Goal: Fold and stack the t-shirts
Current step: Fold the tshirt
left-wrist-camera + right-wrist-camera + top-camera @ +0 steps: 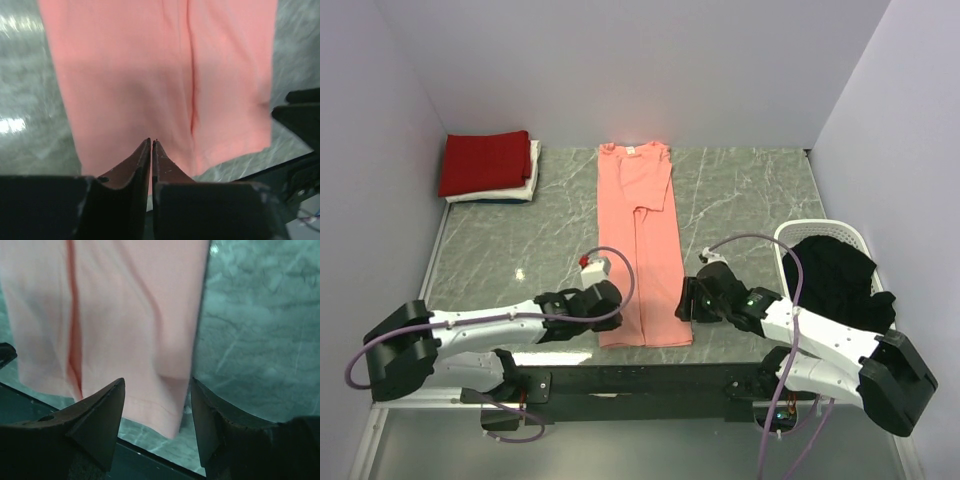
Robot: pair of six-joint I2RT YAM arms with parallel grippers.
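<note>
My left gripper needs to open from the t-shirt's salmon-pink strip it is shut over, inward of the hem, and pinch the near hem corner (603, 343) before both grippers fold.
A salmon-pink t-shirt (640, 240) lies flat on the table, folded into a long strip with its collar at the far end. My left gripper (610, 302) is shut at the strip's near left corner. In the left wrist view its tips (151, 141) rest over the pink cloth (150, 75); no cloth shows pinched between them. My right gripper (688, 300) is open at the near right corner. In the right wrist view (157, 381) its jaws straddle the hem corner of the shirt (125, 315). A folded deep red shirt (485, 160) lies on a folded white one (527, 186). A black shirt (840, 275) fills the basket.
The white slatted basket (820, 226) stands at the right edge of the grey marble table (740, 200). The folded stack is in the far left corner. White walls close in the back and both sides. A black bar (640, 378) runs along the near edge.
</note>
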